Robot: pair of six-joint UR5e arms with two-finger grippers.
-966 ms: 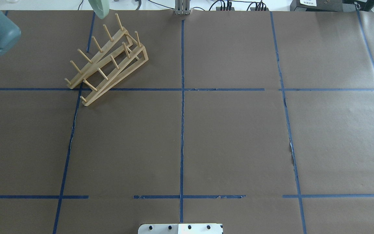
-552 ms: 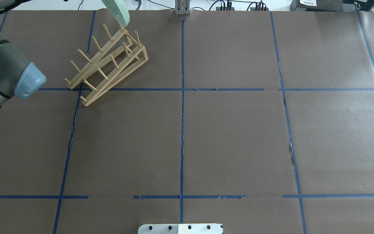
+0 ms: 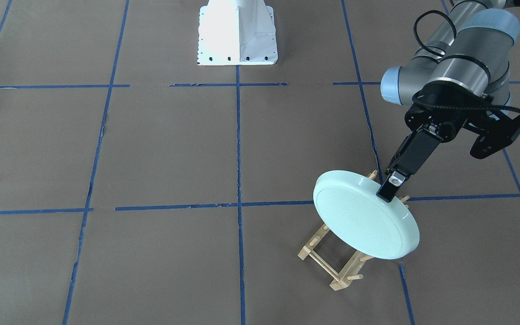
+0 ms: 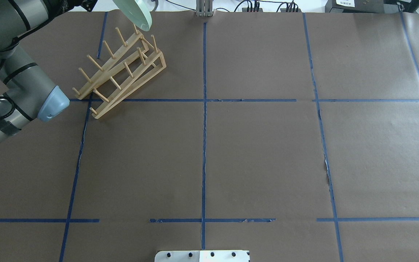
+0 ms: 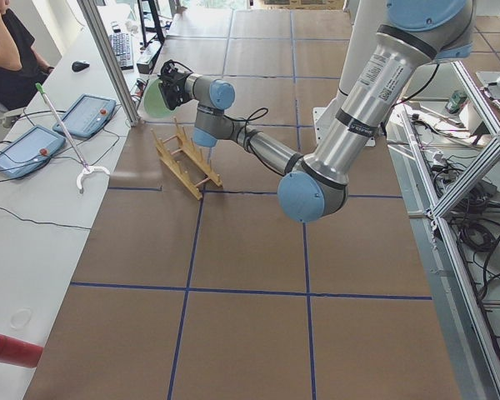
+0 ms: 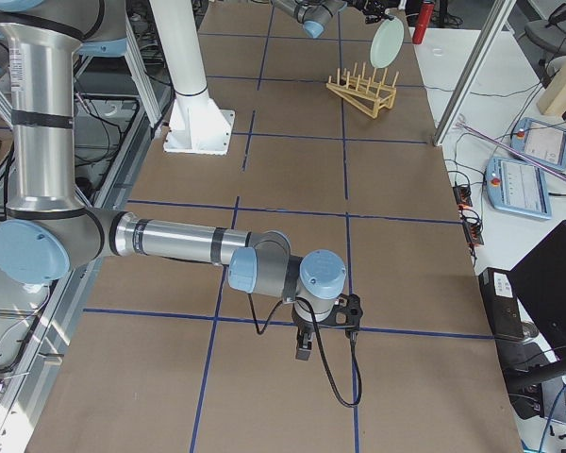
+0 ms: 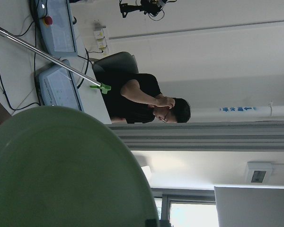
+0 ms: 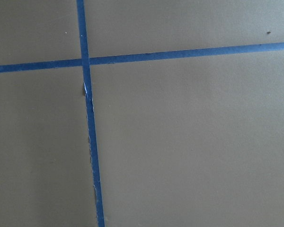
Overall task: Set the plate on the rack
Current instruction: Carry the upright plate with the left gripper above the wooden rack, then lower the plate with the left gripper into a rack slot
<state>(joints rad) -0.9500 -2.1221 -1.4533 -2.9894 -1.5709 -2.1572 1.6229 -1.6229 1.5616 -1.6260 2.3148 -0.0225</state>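
Observation:
Next, the left gripper releases the plate on edge between the last pegs at the wooden rack's far end point(image 3: 345, 249).
The pale mint-green plate point(image 3: 366, 214) hangs tilted on edge above the far end of the wooden rack point(image 3: 332, 266). My left gripper point(image 3: 388, 192) is shut on the plate's upper rim. In the overhead view the plate point(image 4: 135, 14) is at the top edge, just over the last pegs of the rack point(image 4: 122, 72). The plate fills the lower left of the left wrist view point(image 7: 61, 175). My right gripper point(image 6: 304, 344) shows only in the exterior right view, low over the table and far from the rack; I cannot tell if it is open or shut.
Brown paper with blue tape lines point(image 4: 204, 145) covers the table. The white robot base point(image 3: 237, 34) stands at the near edge. A metal post point(image 5: 108, 62) and operator tablets point(image 5: 87, 112) stand beyond the rack, with a seated person point(image 7: 146, 101) behind.
My left arm has swung further into the overhead view from the left. The plate has moved right and slightly down, toward the rack's far end pegs.

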